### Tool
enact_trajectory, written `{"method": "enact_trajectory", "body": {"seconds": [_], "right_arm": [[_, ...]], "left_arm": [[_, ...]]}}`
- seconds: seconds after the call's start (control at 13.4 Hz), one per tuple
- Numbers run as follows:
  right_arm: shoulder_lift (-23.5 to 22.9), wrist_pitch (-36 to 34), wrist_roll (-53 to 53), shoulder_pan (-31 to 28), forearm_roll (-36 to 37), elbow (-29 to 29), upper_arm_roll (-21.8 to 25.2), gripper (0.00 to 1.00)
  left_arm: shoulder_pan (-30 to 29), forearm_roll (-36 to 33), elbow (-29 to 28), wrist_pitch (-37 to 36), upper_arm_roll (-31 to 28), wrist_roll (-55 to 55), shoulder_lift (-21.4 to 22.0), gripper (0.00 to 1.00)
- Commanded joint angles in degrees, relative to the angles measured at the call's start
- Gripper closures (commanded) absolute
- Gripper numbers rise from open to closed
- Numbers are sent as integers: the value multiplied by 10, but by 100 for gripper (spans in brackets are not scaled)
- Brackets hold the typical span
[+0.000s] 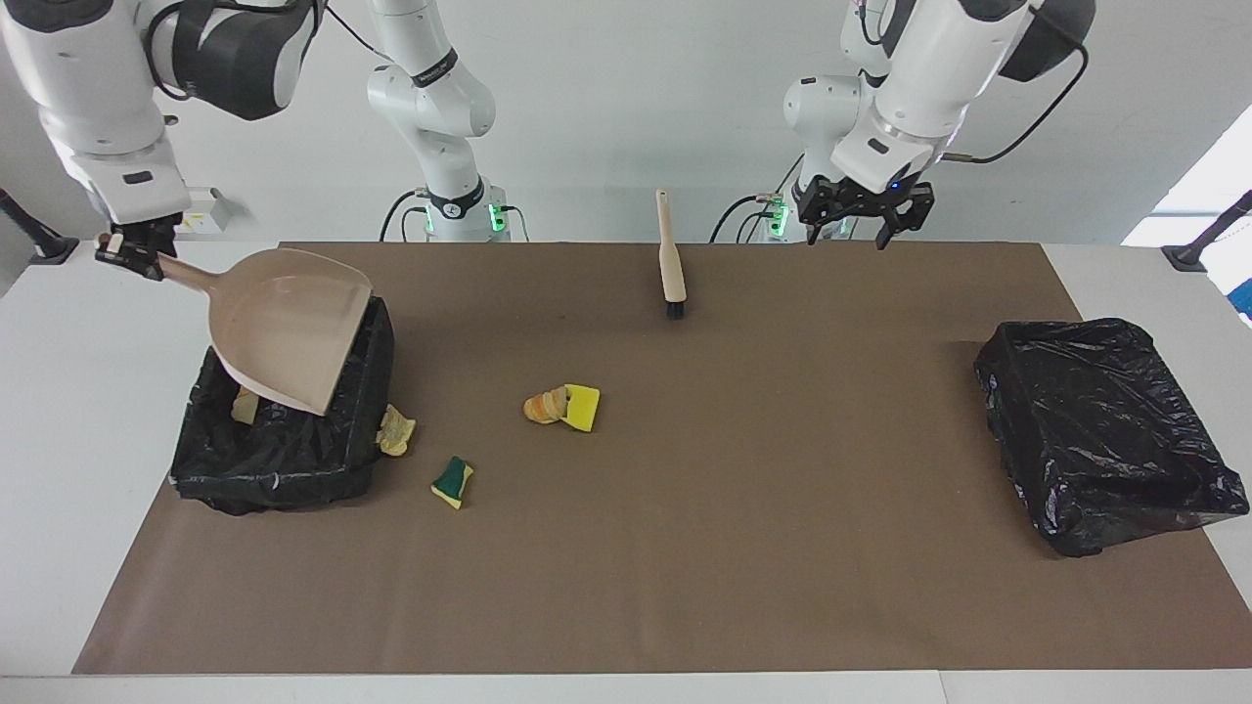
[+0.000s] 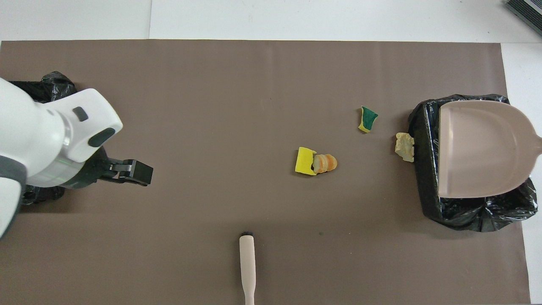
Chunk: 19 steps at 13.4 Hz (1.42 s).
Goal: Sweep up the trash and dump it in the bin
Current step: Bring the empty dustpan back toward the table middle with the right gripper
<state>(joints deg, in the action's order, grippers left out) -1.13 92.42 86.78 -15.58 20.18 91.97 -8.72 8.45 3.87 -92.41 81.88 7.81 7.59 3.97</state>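
My right gripper is holding the beige dustpan. It will let go of it on the bare mat straight [image 2: 254,112] beyond the brush, toward the far edge of the mat.
My right gripper [image 1: 132,256] is shut on the handle of the beige dustpan [image 1: 289,328], which tilts mouth-down over the black-lined bin [image 1: 284,460] at the right arm's end. One tan scrap [image 1: 245,404] lies inside the bin. On the mat lie a tan lump [image 1: 396,430] against the bin's side, a green-and-yellow sponge piece [image 1: 453,482], and an orange-brown lump [image 1: 546,406] touching a yellow sponge chunk [image 1: 583,407]. In the overhead view the dustpan [image 2: 478,148] covers most of the bin [image 2: 465,212]. My left gripper [image 1: 849,235] hangs open and empty high over the mat, beside the left arm's bin.
A beige brush [image 1: 671,256] rests with its black bristles on the mat near the robots, handle pointing toward them. A second black-lined bin [image 1: 1105,430] sits at the left arm's end. The brown mat [image 1: 743,548] covers most of the white table.
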Motion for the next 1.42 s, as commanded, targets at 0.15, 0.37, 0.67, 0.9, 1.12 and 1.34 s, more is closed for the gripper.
{"method": "enact_trajectory", "body": {"seconds": [0.15, 0.37, 0.67, 0.9, 1.12, 1.34], "right_arm": [[14, 23, -230, 84, -89, 67, -1, 100], [-15, 91, -405, 163, -111, 96, -1, 100], [-85, 196, -579, 238, -144, 95, -1, 100], [-125, 253, -829, 305, -143, 88, -1, 100], [-176, 293, -997, 365, -137, 60, -1, 100], [-264, 305, -1185, 432, -122, -9, 2, 100]], "left_arm": [[-2, -11, 100, -75, -40, -51, -38, 0], [-19, -11, 107, -66, -39, -50, -41, 0], [-26, -12, 102, -43, -39, -63, -37, 0], [-34, -12, 101, -41, -39, -114, -35, 0], [-35, -21, 89, -42, -39, -136, -31, 0], [-36, -26, 89, -32, -39, -138, -29, 0]]}}
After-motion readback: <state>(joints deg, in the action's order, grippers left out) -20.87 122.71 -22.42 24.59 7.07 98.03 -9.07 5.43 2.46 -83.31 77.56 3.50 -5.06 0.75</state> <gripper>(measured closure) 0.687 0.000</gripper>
